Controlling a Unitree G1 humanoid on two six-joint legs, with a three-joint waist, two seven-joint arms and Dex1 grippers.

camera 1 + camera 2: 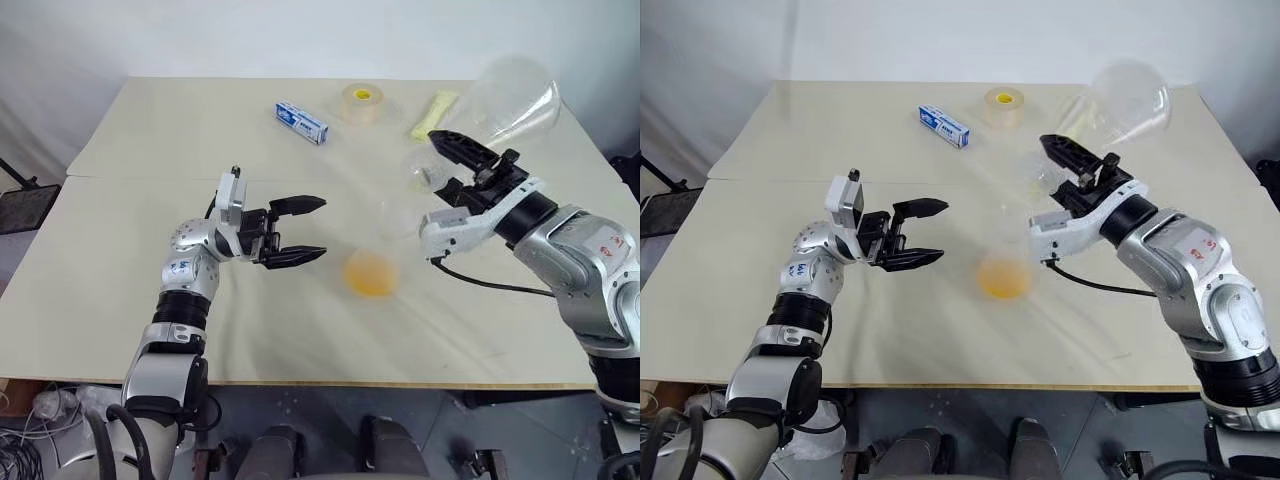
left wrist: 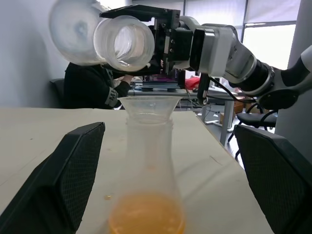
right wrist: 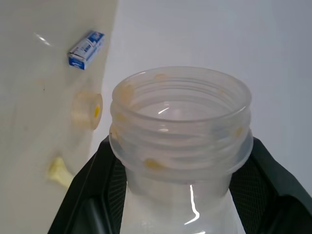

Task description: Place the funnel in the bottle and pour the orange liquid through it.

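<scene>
The robot's right gripper will release the clear vessel on the bare table (image 1: 508, 248) between the frosted bottle and the table's side edge.
The frosted bottle (image 2: 148, 156) stands upright on the table with the clear funnel (image 2: 148, 103) seated in its neck. The orange liquid (image 1: 370, 273) pools in the bottle's wide base. My left gripper (image 1: 318, 230) is open just left of the bottle, its fingers (image 2: 73, 170) pointing at it without touching. My right gripper (image 1: 445, 160) is shut on the threaded neck of a clear, empty vessel (image 1: 510, 100). That vessel hangs above and to the right of the funnel, its mouth (image 3: 180, 109) specked with orange drops and its body tipped upward.
A blue and white box (image 1: 301, 122), a yellow-centred tape roll (image 1: 362, 102) and a pale yellow packet (image 1: 434, 113) lie at the back of the table (image 1: 150, 150). A seated person (image 2: 92, 87) is beyond the table in the left wrist view.
</scene>
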